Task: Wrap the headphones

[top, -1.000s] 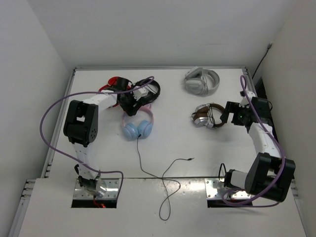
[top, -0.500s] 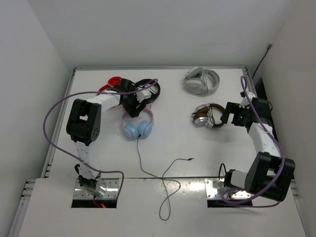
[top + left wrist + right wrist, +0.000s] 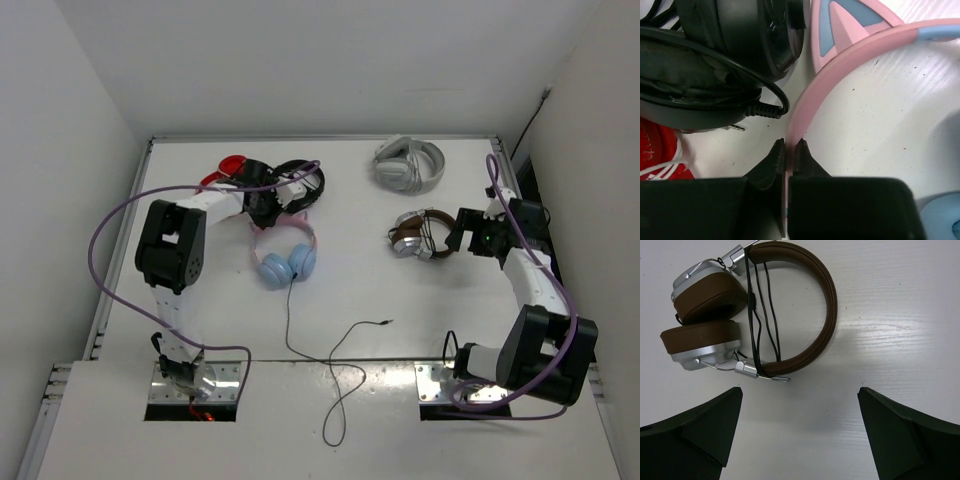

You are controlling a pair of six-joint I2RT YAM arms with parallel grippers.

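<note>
The cat ear of the pink band is crowding the black headphones. Next, I pull the band clear with my left gripper and grip it closer to the cat ear (image 3: 807, 104) before lifting.
The headphones (image 3: 287, 256) lie left of centre on the table: a pink cat-ear headband (image 3: 855, 55), light blue cups toward the near side, and a thin black cable (image 3: 300, 350) trailing forward past the table's near edge, with its plug (image 3: 388, 322) lying to the right. My left gripper (image 3: 266, 212) sits at the far end of the headband. In the left wrist view this gripper (image 3: 789, 145) is shut on the pink band, which runs between its fingertips. My right gripper (image 3: 800, 390) stands wide open with nothing between its fingers.
A black pair (image 3: 300, 185) and a red pair (image 3: 228, 167) crowd just behind the left gripper; the black one's cable (image 3: 765, 95) curls close to the pink band. Brown headphones (image 3: 415, 237) lie just left of the right gripper (image 3: 462, 235). A grey pair (image 3: 410, 165) sits at the back right.
The left gripper has shut on the pink headband. The headphones have shifted slightly right and toward the near side, dragging the cable with them. The right arm has not moved.
</note>
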